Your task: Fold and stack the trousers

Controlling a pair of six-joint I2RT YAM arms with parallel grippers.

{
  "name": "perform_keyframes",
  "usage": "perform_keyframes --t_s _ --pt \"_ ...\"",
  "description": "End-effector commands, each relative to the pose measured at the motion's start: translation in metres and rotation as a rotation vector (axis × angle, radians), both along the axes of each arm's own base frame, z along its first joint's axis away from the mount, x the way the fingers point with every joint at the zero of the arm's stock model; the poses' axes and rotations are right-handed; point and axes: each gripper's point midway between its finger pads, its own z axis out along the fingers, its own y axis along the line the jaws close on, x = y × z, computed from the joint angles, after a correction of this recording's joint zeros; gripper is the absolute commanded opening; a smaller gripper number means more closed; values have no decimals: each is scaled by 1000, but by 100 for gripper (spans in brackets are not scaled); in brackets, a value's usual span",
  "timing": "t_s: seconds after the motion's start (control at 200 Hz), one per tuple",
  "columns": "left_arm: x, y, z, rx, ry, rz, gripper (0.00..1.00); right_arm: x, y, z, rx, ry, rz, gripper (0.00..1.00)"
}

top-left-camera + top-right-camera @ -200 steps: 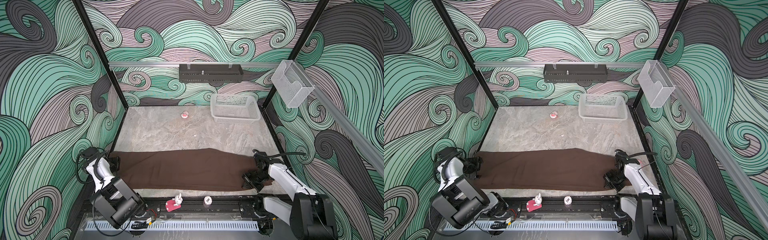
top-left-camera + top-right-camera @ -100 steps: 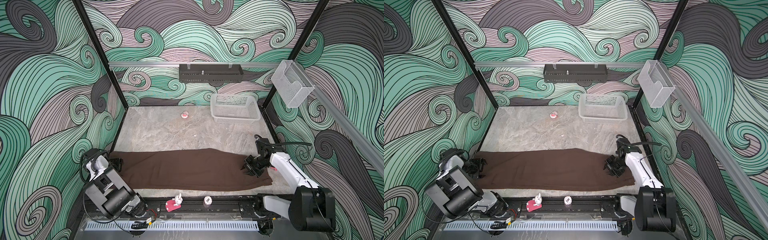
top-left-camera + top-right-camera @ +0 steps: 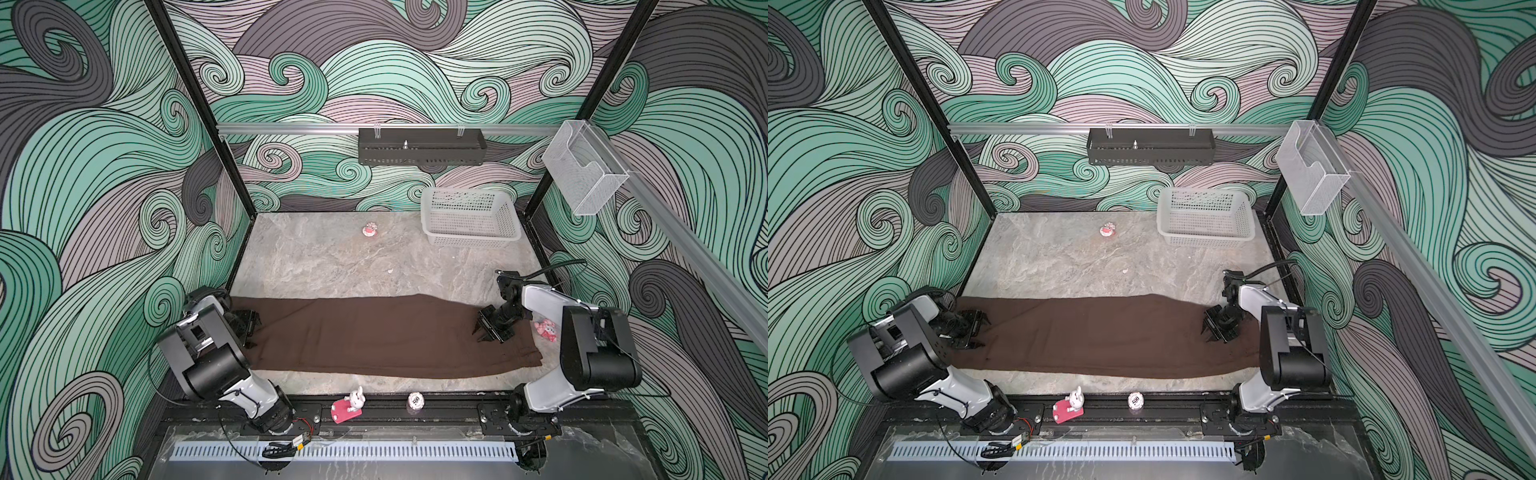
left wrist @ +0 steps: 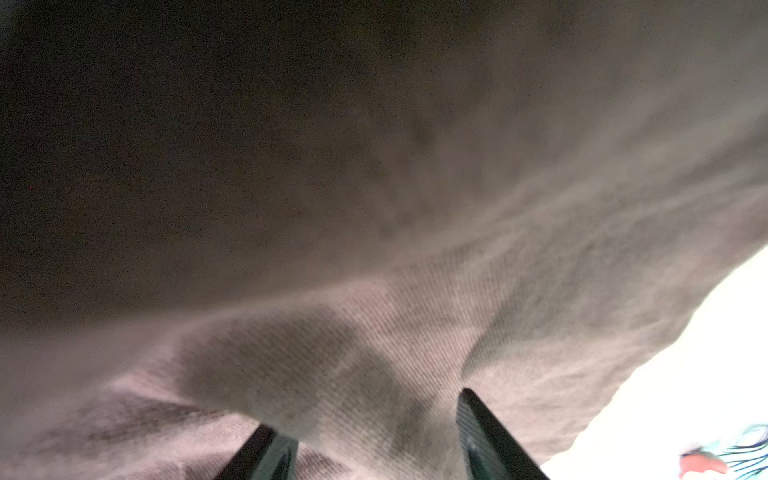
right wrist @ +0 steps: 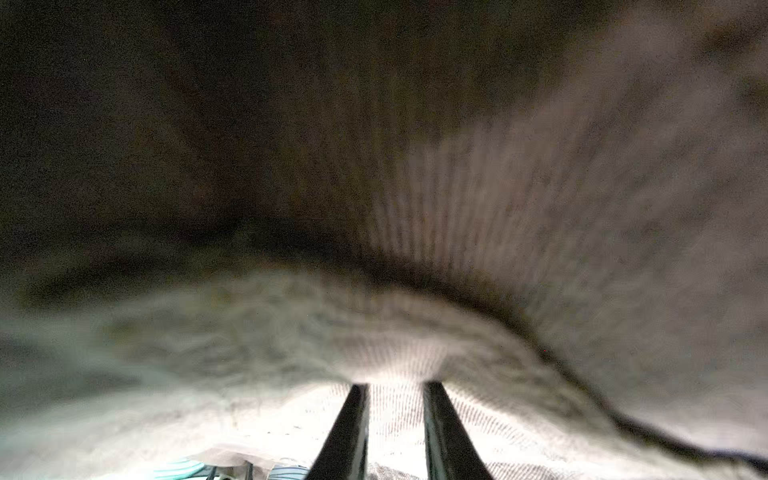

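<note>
Next, I close my left gripper's fingers around the bulge of cloth (image 3: 251,326) (image 4: 372,448) between them, near the end of the dark brown trousers farthest from my right gripper.
The dark brown trousers (image 3: 374,336) (image 3: 1100,332) lie flat as one long band across the front of the table. At the band's left end sits my left gripper (image 3: 250,329) (image 3: 978,328), low on the cloth. In the left wrist view its jaws (image 4: 365,409) stand wide apart, and a bulge of trousers (image 4: 374,208) between them hides one tip. My right gripper (image 3: 481,331) (image 3: 1206,330) rests on the band a little in from its right end and points left. In the right wrist view its jaws (image 5: 395,385) stand a narrow gap apart on the trousers (image 5: 540,208), and a wrinkle covers the tips.
A white mesh basket (image 3: 469,226) stands at the back right. A small pink trinket (image 3: 369,230) lies at the back middle, and a pink toy (image 3: 546,329) sits beside the right arm. A pink rabbit figure (image 3: 348,405) and a chip (image 3: 416,401) rest on the front rail.
My right gripper moved from the band's front edge to its middle and slightly left, and its jaws went from shut to a narrow gap. The left gripper edged right onto the cloth end and narrowed a little.
</note>
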Motion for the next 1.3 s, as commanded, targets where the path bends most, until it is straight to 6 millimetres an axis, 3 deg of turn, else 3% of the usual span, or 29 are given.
perform_keyframes --t_s 0.0,0.265,0.435,0.56,0.73,0.876,1.041,1.131,1.291 --pt "21 -6 -19 17 11 -84 63 32 -30 -15 -147 -46 -20 25" --pt "72 -18 -25 -6 5 -128 63 83 -60 -13 -188 -36 -73 26" --pt "90 -25 -19 -19 11 -162 63 106 -84 -7 -234 -23 -58 26" --pt "91 -28 -8 -30 9 -180 66 107 -98 -8 -249 11 -51 26" --pt "104 -19 30 32 -60 -211 70 112 -110 -3 -265 2 -48 26" --pt "115 -1 72 137 -116 -225 74 128 -92 12 -191 -67 -11 28" --pt "125 26 112 268 -160 -235 77 146 -50 52 -141 -200 83 39" --pt "125 37 112 282 -150 -258 77 146 -27 70 -127 -251 121 42" --pt "119 42 82 209 -73 -351 77 137 9 75 -71 -292 141 43"
